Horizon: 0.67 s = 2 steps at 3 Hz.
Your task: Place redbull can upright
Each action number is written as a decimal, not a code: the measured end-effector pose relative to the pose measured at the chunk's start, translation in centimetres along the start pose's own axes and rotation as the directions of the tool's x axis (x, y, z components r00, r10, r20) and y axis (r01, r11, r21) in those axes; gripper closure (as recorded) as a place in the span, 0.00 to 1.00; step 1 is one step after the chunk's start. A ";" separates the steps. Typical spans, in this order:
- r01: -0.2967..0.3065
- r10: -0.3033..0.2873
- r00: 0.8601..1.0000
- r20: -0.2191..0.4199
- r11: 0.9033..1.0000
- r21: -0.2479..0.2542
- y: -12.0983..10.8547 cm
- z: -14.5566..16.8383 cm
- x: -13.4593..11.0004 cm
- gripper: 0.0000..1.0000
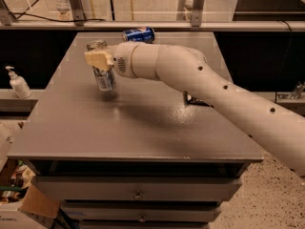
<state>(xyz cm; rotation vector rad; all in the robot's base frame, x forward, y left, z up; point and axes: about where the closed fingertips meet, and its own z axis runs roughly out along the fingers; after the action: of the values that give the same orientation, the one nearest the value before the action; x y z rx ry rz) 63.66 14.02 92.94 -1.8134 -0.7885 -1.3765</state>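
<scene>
The robot's gripper will release the redbull can upright on the grey table at the small shadow (106, 99) just beneath it.
The redbull can (104, 76) is a slim silver-grey can standing upright at the left rear of the grey table (143, 132). Its shiny top shows above the fingers. Its base is at or just above the tabletop, with a small shadow under it. My gripper (98, 60) has cream-coloured fingers closed around the can's upper half. The white arm reaches in from the lower right.
A shorter bright blue can (138, 34) lies on its side at the table's back edge, behind the arm. A small dark object (196, 99) lies partly under the arm. A white pump bottle (18, 83) stands on a lower ledge to the left. A railing runs behind the table.
</scene>
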 end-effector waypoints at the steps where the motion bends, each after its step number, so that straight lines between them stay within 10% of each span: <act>1: 0.067 -0.064 0.997 -0.038 0.993 0.094 -1.1 -0.3 -0.9 1.00; 2: 0.153 -0.145 0.987 -0.065 0.978 0.142 -1.8 -0.5 -1.4 1.00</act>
<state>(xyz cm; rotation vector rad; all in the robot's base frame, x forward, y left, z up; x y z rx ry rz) 61.60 14.48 91.98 -1.6247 -0.9866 -1.4172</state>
